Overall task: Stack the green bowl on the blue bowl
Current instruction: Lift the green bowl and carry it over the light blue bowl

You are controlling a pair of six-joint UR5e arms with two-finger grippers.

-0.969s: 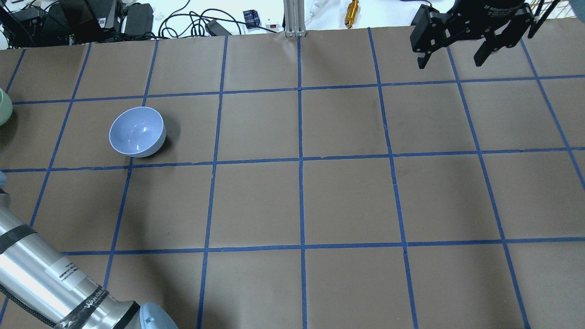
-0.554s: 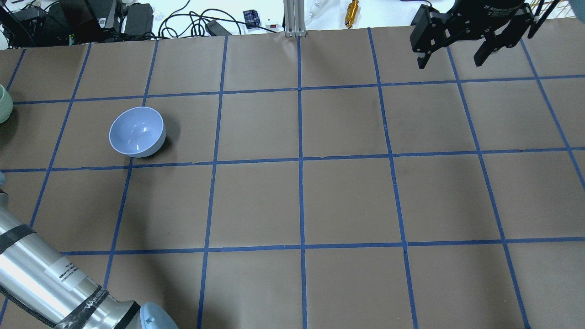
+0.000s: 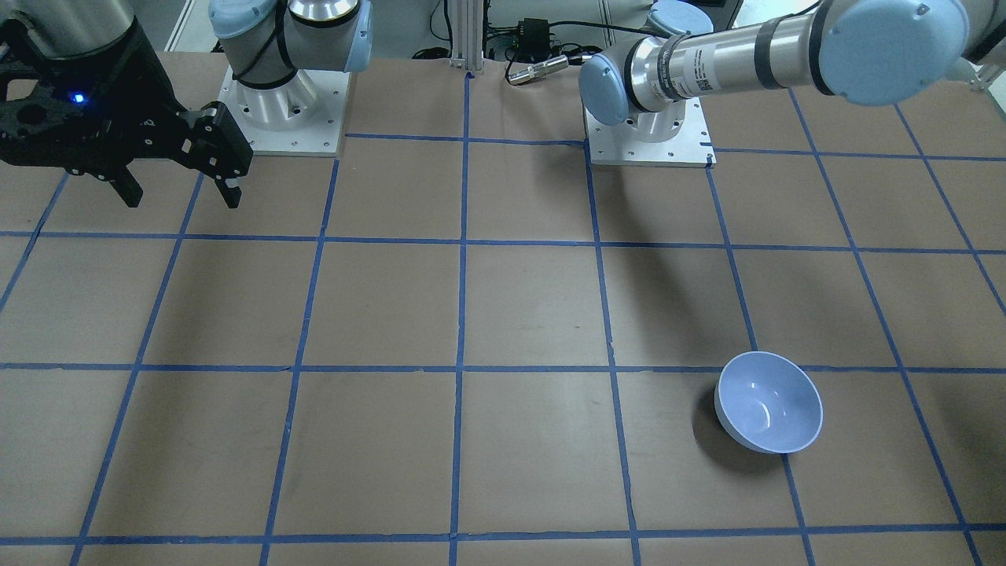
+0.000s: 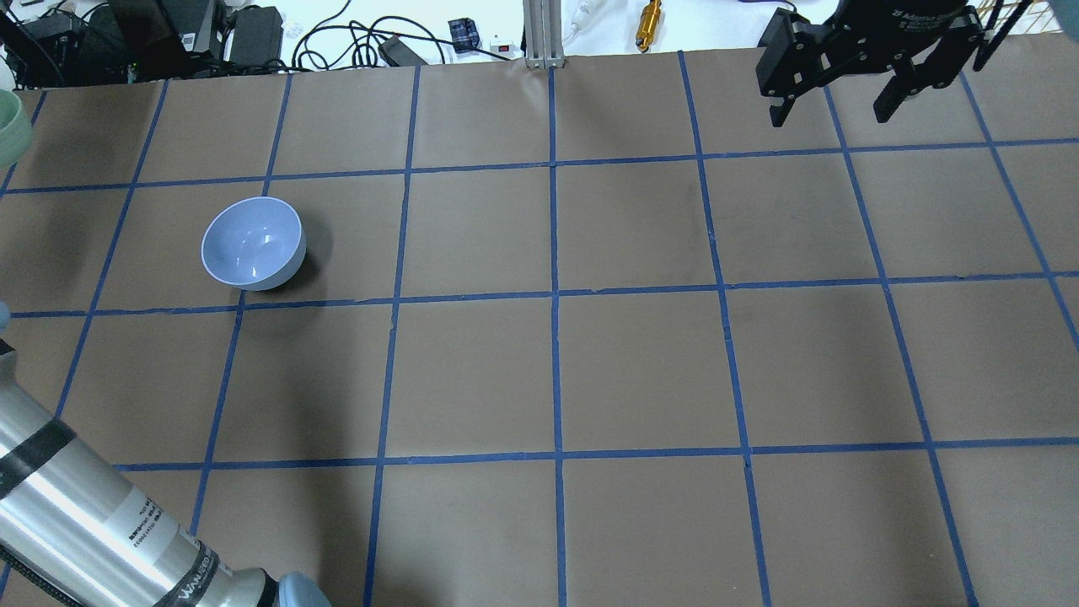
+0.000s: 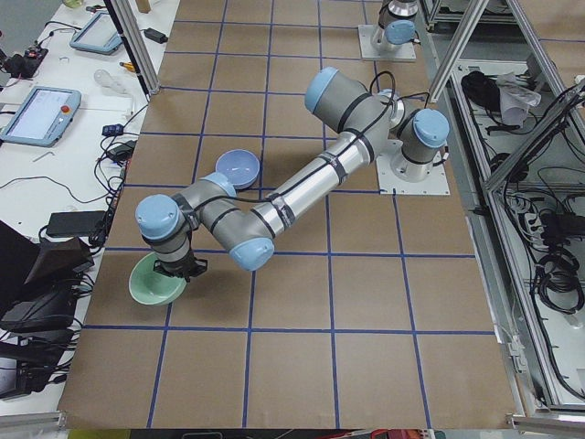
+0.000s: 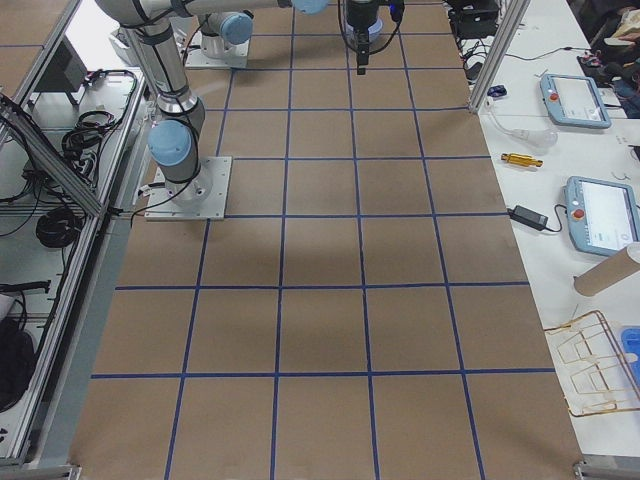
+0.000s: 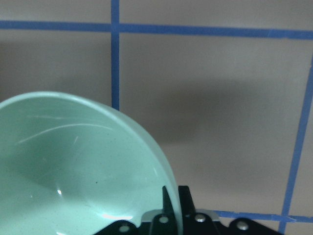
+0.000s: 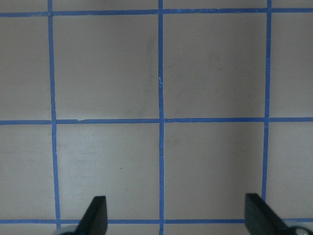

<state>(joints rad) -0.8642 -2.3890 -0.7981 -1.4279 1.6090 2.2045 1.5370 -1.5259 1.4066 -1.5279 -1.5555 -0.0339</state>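
Note:
Next, I let go of the green bowl with my left gripper down inside the hollow of the empty blue bowl [image 3: 773,400].
The green bowl [image 7: 73,166] is pale mint, and my left gripper [image 7: 172,208] is shut on its rim. The exterior left view shows the green bowl [image 5: 155,285] held above the table's left end, under the left gripper [image 5: 178,267]. In the overhead view only a sliver of the green bowl [image 4: 7,126] shows at the left edge. The blue bowl [image 4: 251,243] stands upright and empty on the paper, also seen in the front view [image 3: 769,401]. My right gripper [image 4: 834,105] hangs open and empty over the far right, away from both bowls.
The table is brown paper with a blue tape grid [image 4: 554,295]. My left arm's silver link [image 4: 84,523] crosses the near left corner. Cables, an aluminium post [image 4: 544,34] and a brass part [image 4: 649,21] lie beyond the far edge. Arm bases [image 3: 287,110] stand on the robot's side.
The green bowl has moved up the overhead view's left edge, farther from the robot, and its shadow has spread apart from it. The left arm link shifted. The blue bowl and right gripper are still.

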